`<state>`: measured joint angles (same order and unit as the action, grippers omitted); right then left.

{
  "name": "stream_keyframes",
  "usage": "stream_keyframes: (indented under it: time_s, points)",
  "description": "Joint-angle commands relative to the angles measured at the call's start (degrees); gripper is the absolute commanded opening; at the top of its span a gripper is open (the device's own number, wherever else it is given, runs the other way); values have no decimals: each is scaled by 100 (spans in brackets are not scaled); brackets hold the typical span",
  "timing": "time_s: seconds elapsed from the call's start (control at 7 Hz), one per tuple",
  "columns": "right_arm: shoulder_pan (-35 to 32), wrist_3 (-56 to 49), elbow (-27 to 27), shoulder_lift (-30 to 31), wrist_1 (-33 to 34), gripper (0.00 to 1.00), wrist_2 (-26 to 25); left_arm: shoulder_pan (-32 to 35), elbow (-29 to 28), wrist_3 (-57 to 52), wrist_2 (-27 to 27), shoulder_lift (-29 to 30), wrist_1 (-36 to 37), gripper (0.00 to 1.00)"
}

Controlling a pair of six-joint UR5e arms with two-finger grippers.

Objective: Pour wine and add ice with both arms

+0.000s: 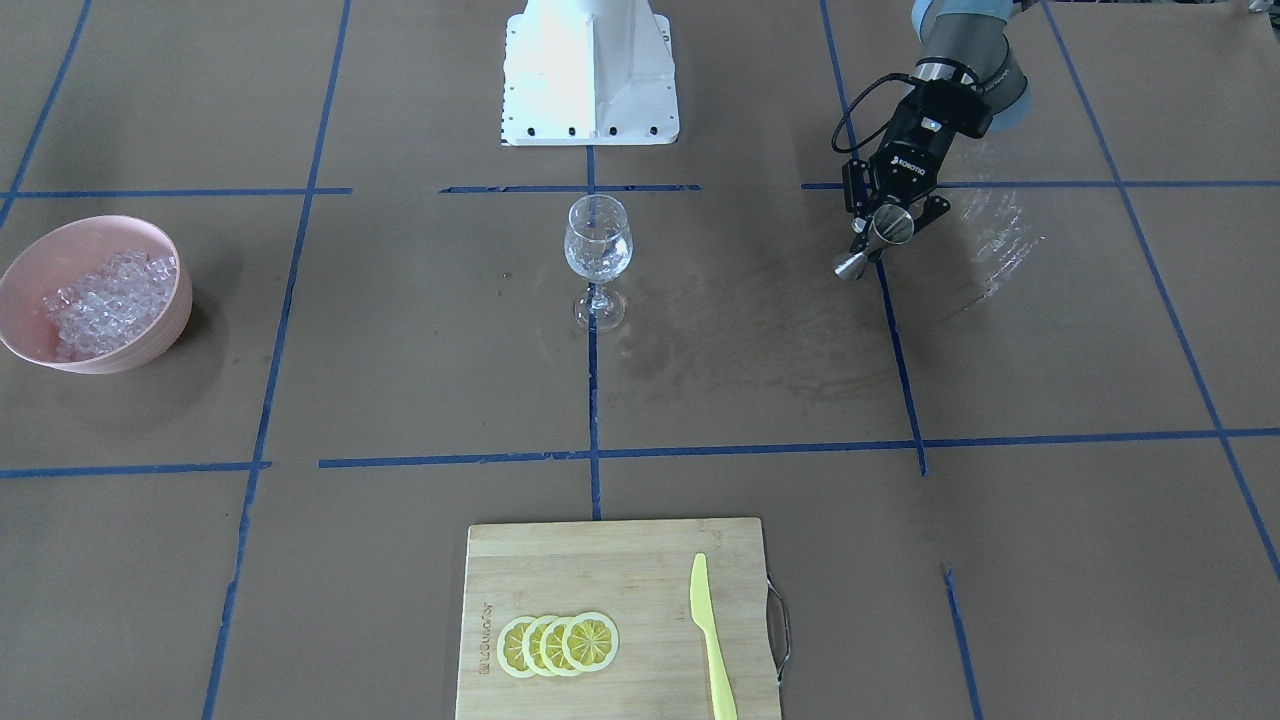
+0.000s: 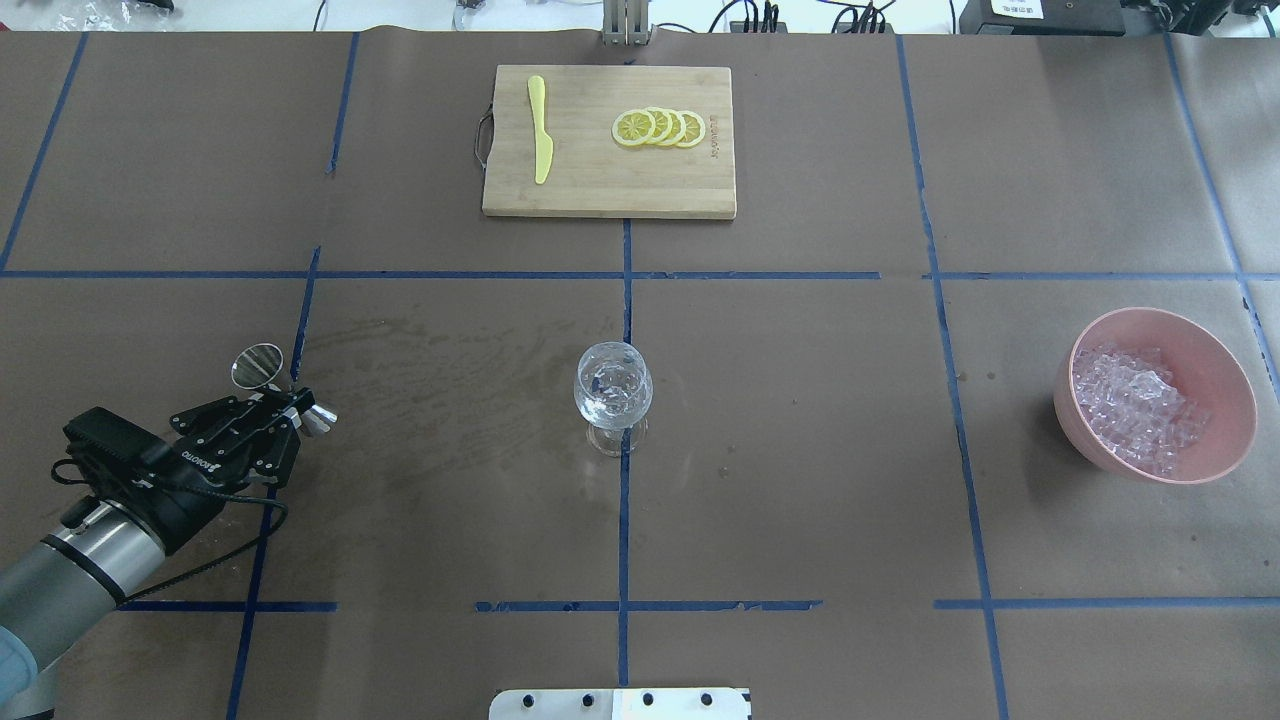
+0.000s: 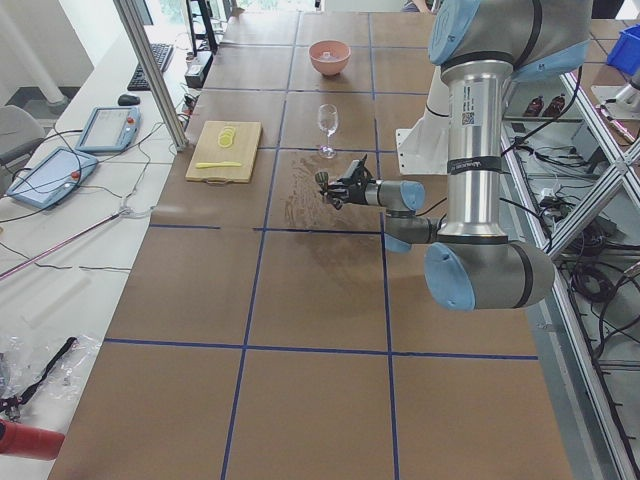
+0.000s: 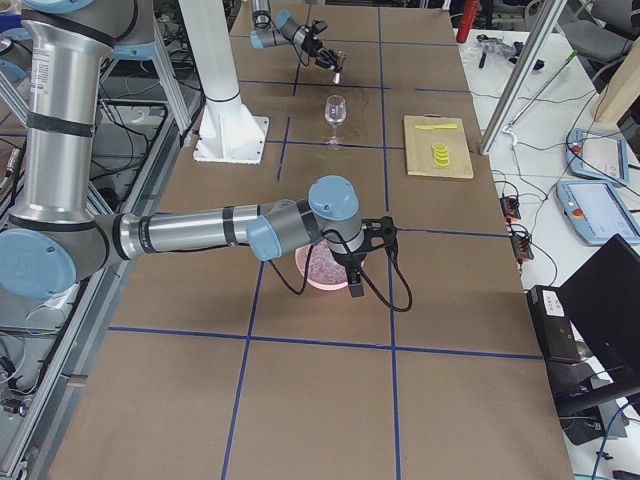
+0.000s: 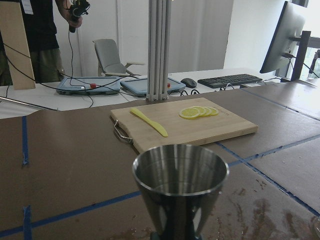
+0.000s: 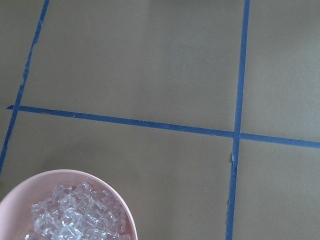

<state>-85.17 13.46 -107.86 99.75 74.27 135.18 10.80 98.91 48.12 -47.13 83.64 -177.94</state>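
Next, my left gripper sets the steel jigger down on the table (image 1: 912, 311), between the blue tape line and the whitish wet smear.
My left gripper (image 2: 292, 403) is shut on a steel jigger (image 2: 258, 366) and holds it above the table, well to the left of the wine glass (image 2: 613, 390). In the left wrist view the jigger (image 5: 180, 185) stands about upright and its cup looks empty. The glass stands at the table's middle (image 1: 598, 245). The ice (image 2: 1135, 405) is heaped in a pink bowl (image 2: 1230, 370) at the right. My right gripper (image 4: 355, 275) shows only in the exterior right view, over the bowl; I cannot tell if it is open. The right wrist view shows the ice (image 6: 75, 215) below.
A wooden cutting board (image 2: 560, 190) at the far side carries lemon slices (image 2: 660, 128) and a yellow knife (image 2: 541, 130). The white pedestal base (image 1: 590, 70) is at the robot's side. Blue tape lines cross the brown table; wet smears (image 2: 430, 360) lie near the glass.
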Motion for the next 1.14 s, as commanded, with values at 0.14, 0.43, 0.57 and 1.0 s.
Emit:
stream_keyframes:
  time_s: [0.14,0.43,0.57,1.0]
  points:
    - [0,-1,-6,1,0,100,0,1,-538,268,282,-32,-65,0]
    - [0,-1,-15,1,-9,100,0,1,-670,268,466,-41,-82,0]
    - [0,-1,-24,1,-9,100,0,1,-793,268,511,-41,-83,0]
    - [0,-1,-24,1,0,100,0,-17,-1224,259,749,12,-469,0]
